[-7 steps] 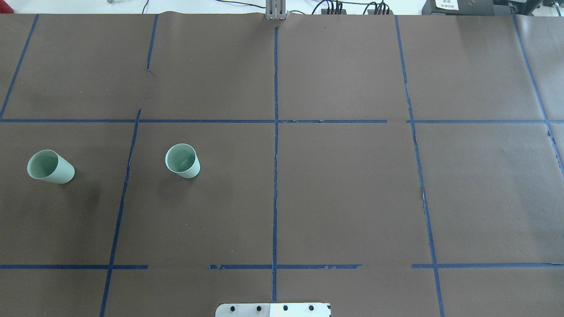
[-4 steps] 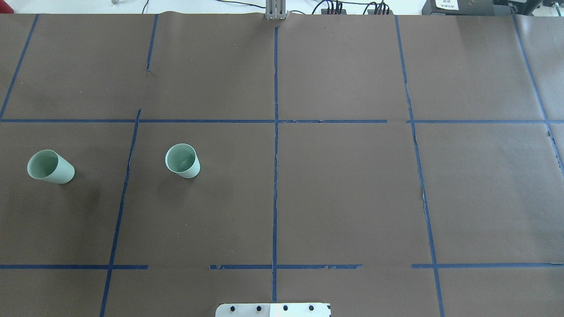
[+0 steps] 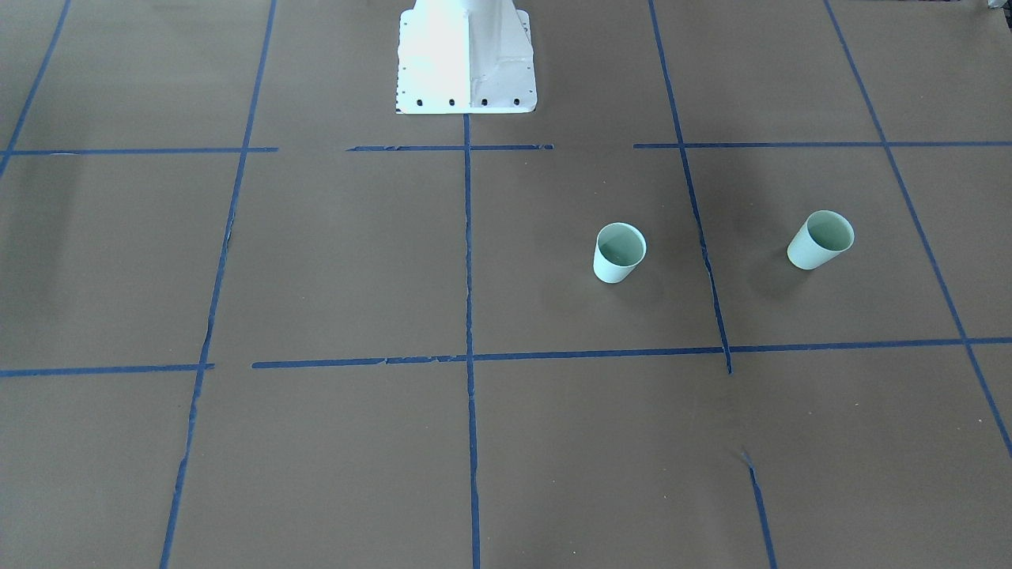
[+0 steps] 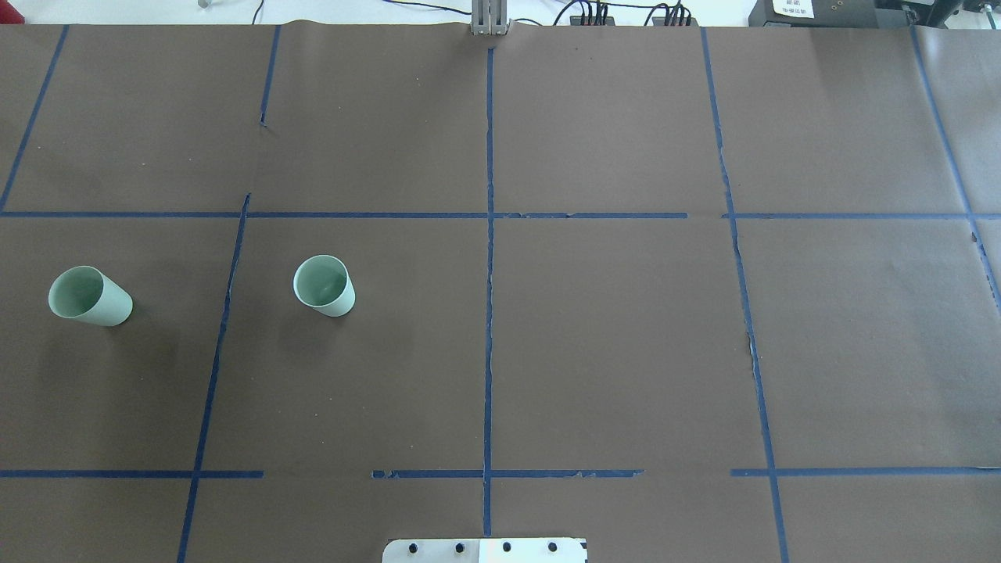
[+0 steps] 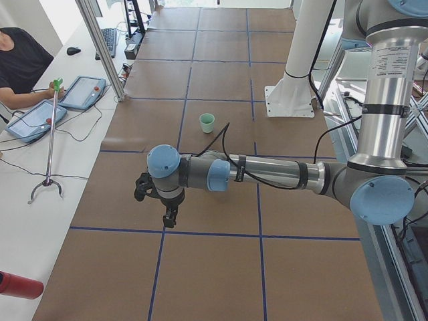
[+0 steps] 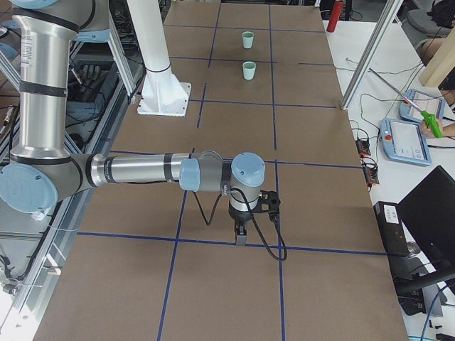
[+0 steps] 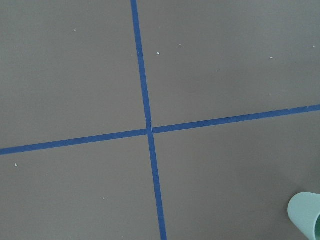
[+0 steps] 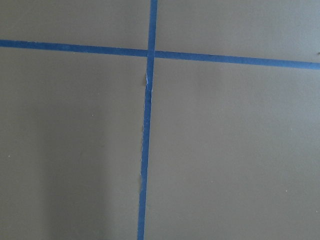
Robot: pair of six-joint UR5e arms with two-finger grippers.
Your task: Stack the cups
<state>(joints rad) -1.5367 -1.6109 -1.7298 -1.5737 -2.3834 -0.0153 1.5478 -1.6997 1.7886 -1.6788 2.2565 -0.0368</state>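
Observation:
I will close my left gripper on the outer cup's rim (image 3: 849, 224), on the side facing away from the cup nearer the middle of the table.
Two pale mint-green cups stand upright and apart on the brown table. The far-left cup (image 4: 87, 295) (image 3: 821, 239) (image 6: 247, 40) is near the table's left end. The other cup (image 4: 323, 285) (image 3: 619, 252) (image 5: 207, 122) (image 6: 249, 70) is nearer the middle. A cup's edge shows at the lower right of the left wrist view (image 7: 306, 215). My left gripper (image 5: 170, 218) shows only in the exterior left view, high above the table's left end. My right gripper (image 6: 240, 236) shows only in the exterior right view, far from both cups. I cannot tell whether either is open or shut.
Blue tape lines (image 4: 489, 258) split the brown table cover into squares. The robot's white base plate (image 4: 485, 550) (image 3: 466, 55) sits at the near middle edge. Operators with tablets (image 5: 40, 117) (image 6: 405, 138) sit along the far side, beside metal posts (image 5: 100, 47).

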